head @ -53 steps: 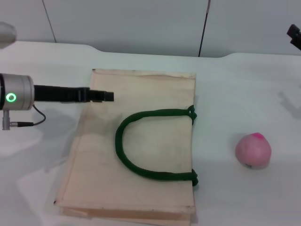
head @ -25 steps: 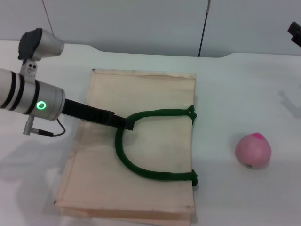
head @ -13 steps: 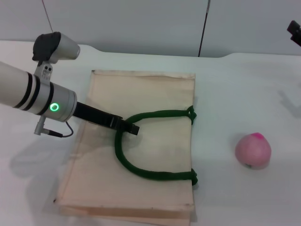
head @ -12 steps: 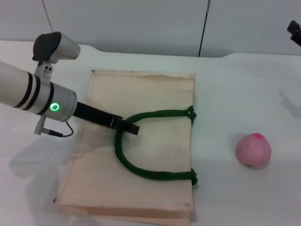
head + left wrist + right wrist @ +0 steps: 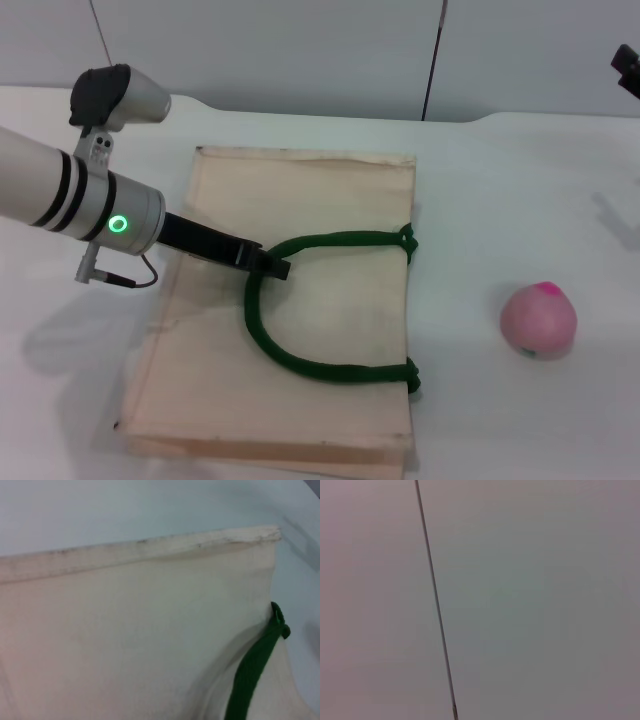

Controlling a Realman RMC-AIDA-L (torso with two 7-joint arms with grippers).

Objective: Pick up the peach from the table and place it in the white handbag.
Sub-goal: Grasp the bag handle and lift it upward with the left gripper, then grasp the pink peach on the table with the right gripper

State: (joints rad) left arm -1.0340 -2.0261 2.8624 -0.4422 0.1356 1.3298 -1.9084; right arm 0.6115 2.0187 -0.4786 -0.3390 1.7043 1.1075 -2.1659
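The side of the peach [image 5: 562,311] facing away from the white handbag, close to the peach's brighter pink tip, should be gripped next by my right gripper.
The peach [image 5: 538,319], pale pink with a brighter pink tip, sits on the white table [image 5: 520,180] to the right of the white handbag [image 5: 330,200]. The bag lies flat, and its dark-green rope handle [image 5: 300,362] loops across its top face. My left gripper [image 5: 270,266] reaches over the bag from the left, its tip at the left bend of the handle. The left wrist view shows the bag's cloth [image 5: 125,630] and a stretch of the handle [image 5: 255,665]. My right gripper [image 5: 628,72] stays at the far right edge, well away from the peach.
A grey wall with a thin vertical seam [image 5: 432,60] stands behind the table's back edge. The right wrist view shows only that wall and the seam [image 5: 435,600]. Bare tabletop lies between the bag and the peach.
My left arm has swung from the bag's upper left edge down and right onto the bag, ending at the handle's left bend. The peach and the right arm have not moved.
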